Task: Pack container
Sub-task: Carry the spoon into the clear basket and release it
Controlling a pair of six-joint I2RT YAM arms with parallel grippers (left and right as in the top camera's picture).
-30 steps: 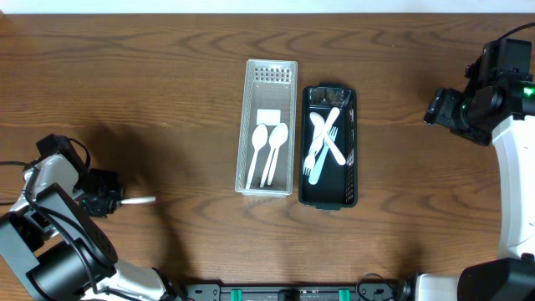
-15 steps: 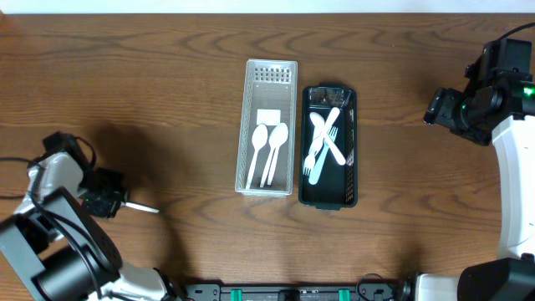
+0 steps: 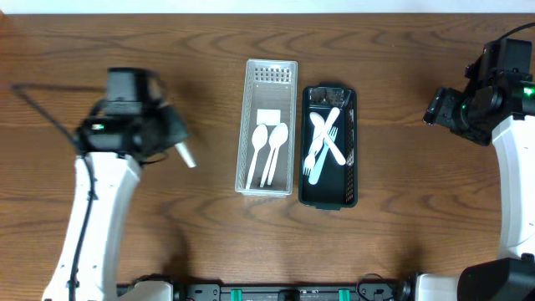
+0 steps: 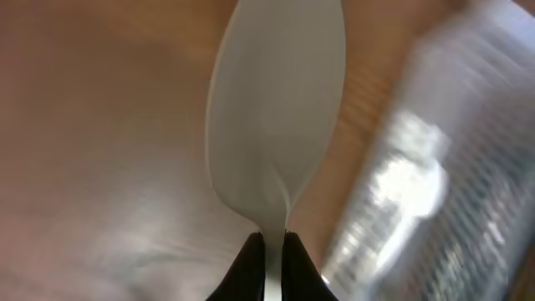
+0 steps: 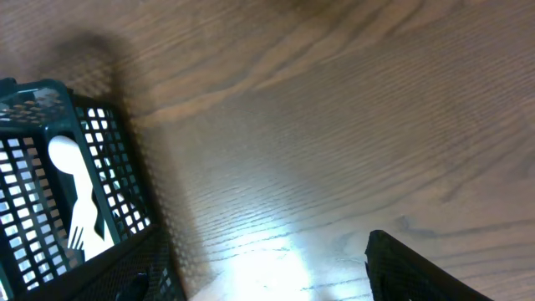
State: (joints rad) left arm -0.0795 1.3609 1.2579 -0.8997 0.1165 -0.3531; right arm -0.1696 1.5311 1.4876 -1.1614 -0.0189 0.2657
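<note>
The white plastic spoon, now held beside the white basket, will be let go by my left gripper between the white spoons in the white basket [image 3: 262, 165] [image 4: 410, 252].
My left gripper [image 3: 175, 145] is shut on the handle of a white plastic spoon [image 3: 187, 156], held above the wood left of the white basket [image 3: 270, 71]. In the left wrist view the spoon's bowl [image 4: 276, 125] sticks out past the closed jaws [image 4: 272, 259], and the white basket [image 4: 426, 192] is a blur at right. Three white spoons [image 3: 268, 149] lie in that basket. The black basket [image 3: 303, 159] beside it holds white forks and knives [image 3: 323, 144]. My right gripper [image 3: 433, 109] hangs open at the far right, with nothing in it [image 5: 267, 280].
The right wrist view shows the black basket's corner [image 5: 125, 209] with a white fork [image 5: 79, 209] inside, and bare wood to its right. The table's far edge [image 3: 267, 12] runs along the top of the overhead view.
The left arm has swung from the near left corner up and right toward the white basket, carrying the spoon, and its jaws have tightened on the handle. The right arm has not moved.
</note>
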